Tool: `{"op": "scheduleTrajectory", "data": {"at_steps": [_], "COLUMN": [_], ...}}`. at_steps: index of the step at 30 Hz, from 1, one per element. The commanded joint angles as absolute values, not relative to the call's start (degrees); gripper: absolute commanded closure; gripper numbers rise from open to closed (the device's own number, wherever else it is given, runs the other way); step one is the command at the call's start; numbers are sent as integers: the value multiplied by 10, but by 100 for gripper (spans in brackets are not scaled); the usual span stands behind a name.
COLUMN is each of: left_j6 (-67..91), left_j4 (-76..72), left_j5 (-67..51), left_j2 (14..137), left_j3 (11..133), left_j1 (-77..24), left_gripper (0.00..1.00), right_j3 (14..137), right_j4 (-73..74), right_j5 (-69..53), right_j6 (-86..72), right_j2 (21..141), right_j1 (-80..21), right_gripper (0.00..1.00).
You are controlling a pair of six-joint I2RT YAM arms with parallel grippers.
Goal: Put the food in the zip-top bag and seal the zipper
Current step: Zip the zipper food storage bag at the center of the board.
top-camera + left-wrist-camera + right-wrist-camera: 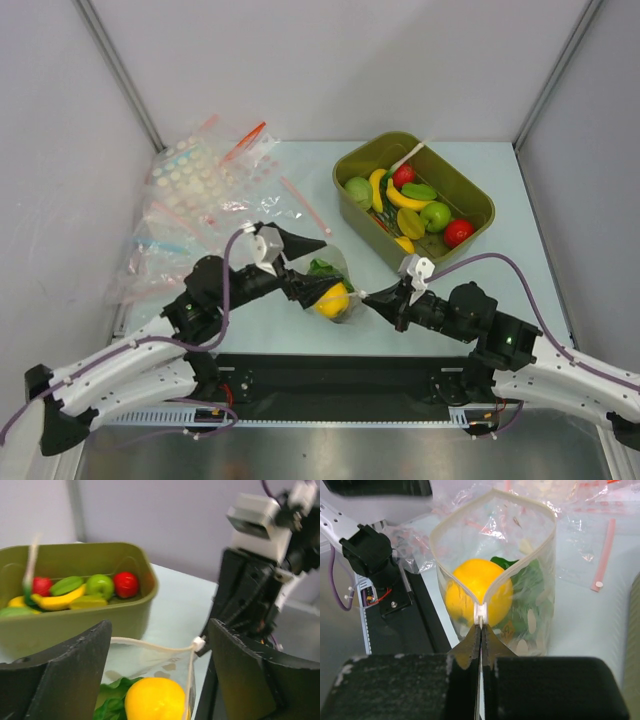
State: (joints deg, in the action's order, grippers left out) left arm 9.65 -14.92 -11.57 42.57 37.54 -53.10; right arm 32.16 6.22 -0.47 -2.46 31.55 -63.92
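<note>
The white slider is close against the right gripper's fingers, so the robot's left gripper needs to hold it still while the right gripper takes the bag's edge [481, 624] and pulls.
The zip-top bag [340, 275] stands upright near the table's front edge with its mouth wide open. Inside it are the round yellow-orange fruit [333, 299] and the green lettuce [321, 267]. My right gripper [363, 296] is shut on the bag's edge just below the white slider [480, 614] of the zipper [520, 555]. The right wrist view shows the fruit [476, 591] and the lettuce [527, 580] through the dotted plastic. My left gripper [316, 267] hangs open over the bag mouth, and its fingers [70, 675] straddle the fruit [155, 700] and the lettuce [112, 702].
An olive tub [347, 207] with bananas, red and green fruit stands at the back right and shows as the tub [75, 625] just beyond the bag. A pile of other clear bags [195, 195] covers the back left. A pink-stripped bag [605, 550] lies behind the open bag.
</note>
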Motion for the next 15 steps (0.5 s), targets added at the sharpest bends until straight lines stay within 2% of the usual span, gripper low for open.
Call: {"op": "scheduleTrajectory", "data": {"at_steps": [1, 2, 5, 15], "left_j6": [35, 27, -13, -84], "left_j4": [-225, -222, -167, -98], "left_j5": [-260, -306, -346, -306], "left_j2": [484, 498, 555, 584], "left_j3": [409, 425, 464, 480], "left_j1": [-544, -549, -564, -591], "left_gripper": [18, 19, 26, 35], "right_j3": [340, 340, 338, 330], "right_j4": [36, 37, 36, 30], "right_j5": [-11, -15, -24, -48], "right_j6": [-43, -45, -51, -54], "right_j2": [300, 299, 294, 288], "right_j1": [-633, -632, -627, -622], "right_gripper": [100, 100, 100, 100]}}
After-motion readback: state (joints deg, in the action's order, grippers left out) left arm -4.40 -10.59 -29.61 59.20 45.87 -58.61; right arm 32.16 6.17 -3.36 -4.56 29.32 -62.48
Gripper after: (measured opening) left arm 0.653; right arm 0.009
